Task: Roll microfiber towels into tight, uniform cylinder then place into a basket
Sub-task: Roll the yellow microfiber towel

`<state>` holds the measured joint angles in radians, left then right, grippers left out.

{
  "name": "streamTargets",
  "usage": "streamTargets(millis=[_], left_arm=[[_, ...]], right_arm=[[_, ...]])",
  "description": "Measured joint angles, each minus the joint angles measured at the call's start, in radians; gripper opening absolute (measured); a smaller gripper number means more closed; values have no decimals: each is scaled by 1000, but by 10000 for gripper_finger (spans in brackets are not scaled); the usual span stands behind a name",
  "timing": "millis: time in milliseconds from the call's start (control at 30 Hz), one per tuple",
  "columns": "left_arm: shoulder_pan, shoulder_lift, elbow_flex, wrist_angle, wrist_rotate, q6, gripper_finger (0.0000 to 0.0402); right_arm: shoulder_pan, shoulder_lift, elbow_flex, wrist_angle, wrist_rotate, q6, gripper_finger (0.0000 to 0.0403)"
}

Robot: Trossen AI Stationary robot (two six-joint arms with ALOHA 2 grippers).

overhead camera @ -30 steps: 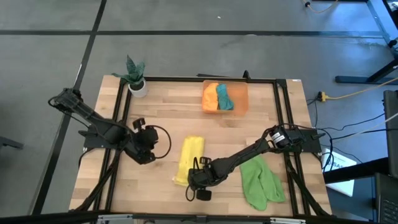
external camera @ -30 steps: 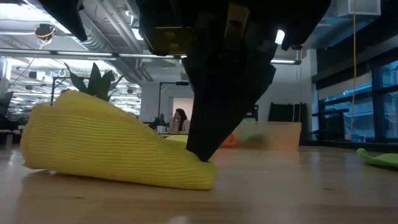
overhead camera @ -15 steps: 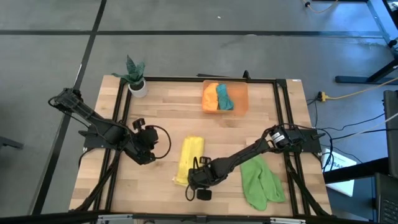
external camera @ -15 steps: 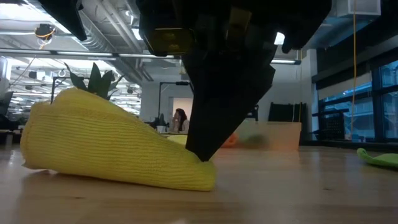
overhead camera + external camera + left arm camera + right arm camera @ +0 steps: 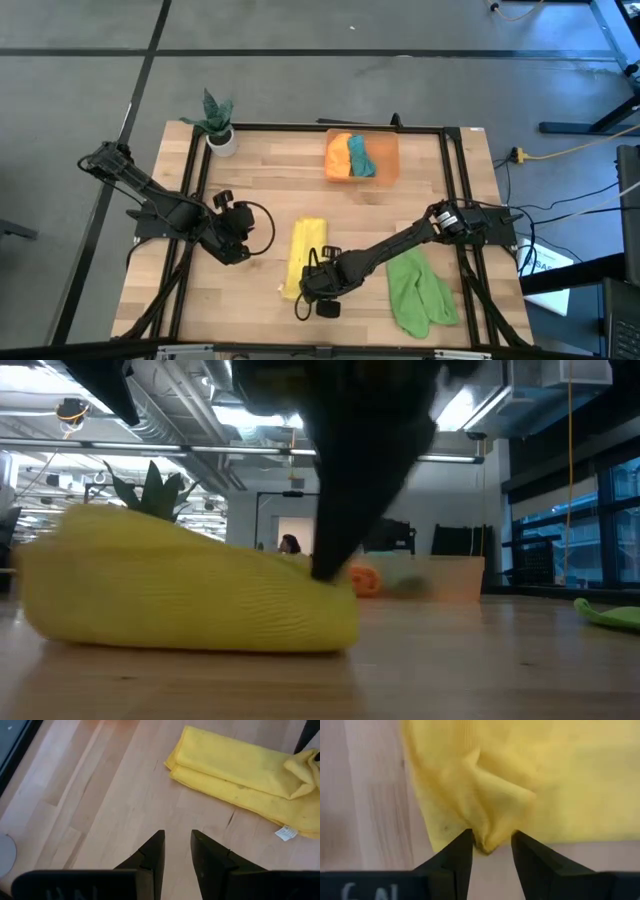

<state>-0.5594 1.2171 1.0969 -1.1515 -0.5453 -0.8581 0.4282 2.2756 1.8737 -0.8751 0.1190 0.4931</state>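
Note:
The robot's left gripper will next go to the yellow towel and close on the near-end corner (image 5: 286, 296) beside its white tag.
A yellow towel (image 5: 305, 256), folded into a long strip, lies flat on the wooden table, running from far to near. My right gripper (image 5: 490, 851) stands open over the towel's near end (image 5: 293, 290), pointing steeply down. A puckered bit of the cloth (image 5: 488, 839) stands between its fingertips. My left gripper (image 5: 176, 845) hangs open above bare wood to the left of the towel, touching nothing. A light green towel (image 5: 420, 290) lies crumpled at the near right. The orange basket (image 5: 390, 160) at the far edge holds an orange towel (image 5: 338, 158) and a teal towel (image 5: 360, 155). My right gripper has its fingers (image 5: 464, 851) on either side of a raised pucker at the yellow towel's near end, coming from above. Whether the fingertips touch the cloth I cannot tell. The towel rests on the table.
A white pot with a green plant (image 5: 220, 135) stands at the far left corner. Black frame rails (image 5: 452, 200) run along the table's sides. Bare wood lies between the yellow towel and the basket.
My right gripper has opened and risen a little from the yellow towel's near end. In the low view that end has gone from a flat taper to a thicker, rounded bulge. The rest of the towel stays where it was.

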Motion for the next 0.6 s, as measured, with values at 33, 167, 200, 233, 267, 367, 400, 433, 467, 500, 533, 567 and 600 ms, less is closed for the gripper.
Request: streamTargets(millis=[33,167,200,233,267,367,400,433,467,500,533,567,600], left_arm=[[0,0,0,0,0,0,85],[0,0,0,0,4,0,85],[0,0,0,0,10,0,85],[0,0,0,0,13,0,85],[0,0,0,0,14,0,85],[0,0,0,0,15,0,85],[0,0,0,0,15,0,85],[0,0,0,0,15,0,85],[0,0,0,0,15,0,85],[0,0,0,0,15,0,85],[0,0,0,0,15,0,85],[0,0,0,0,15,0,85],[0,0,0,0,15,0,85]], right_arm=[[0,-2,9,-6,26,1,138],[0,-3,30,-39,105,25,138],[-1,-3,32,-37,114,26,138],[-1,-3,32,-37,122,26,138],[-1,-3,32,-39,125,26,138],[-1,-3,32,-44,126,26,138],[-1,-3,32,-42,125,26,138],[0,-3,32,-42,125,25,138],[1,-3,32,-42,126,25,138],[5,-3,32,-42,132,25,138],[9,-3,32,-42,145,24,138],[14,-3,32,-42,162,24,138],[19,-3,32,-43,178,24,138]])
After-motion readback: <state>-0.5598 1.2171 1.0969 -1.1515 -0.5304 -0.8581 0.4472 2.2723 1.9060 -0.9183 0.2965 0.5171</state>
